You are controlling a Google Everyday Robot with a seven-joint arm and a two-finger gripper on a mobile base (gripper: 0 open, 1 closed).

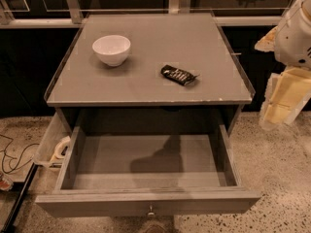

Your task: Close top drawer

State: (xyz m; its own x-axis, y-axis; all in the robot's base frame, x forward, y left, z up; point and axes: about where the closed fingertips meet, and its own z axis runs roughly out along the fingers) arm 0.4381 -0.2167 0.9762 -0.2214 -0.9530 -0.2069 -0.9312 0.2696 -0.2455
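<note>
I close next on the front panel (236,201) of the top drawer, near its end farthest from the side bin.
The top drawer (146,204) of the grey cabinet is pulled far out toward me and is empty inside. Its flat front panel runs along the bottom of the camera view, with a small round metal knob (150,210) at its centre. The two lower drawers are hidden under it. My gripper (284,98) hangs at the right edge of the view, beside the cabinet's right side and well above and right of the drawer front. It touches nothing.
A white bowl (112,49) and a dark snack packet (179,74) lie on the cabinet top (146,89). A side bin with a tape roll (60,147) hangs at the cabinet's left. Cables (12,154) lie on the speckled floor at left. Windows run behind.
</note>
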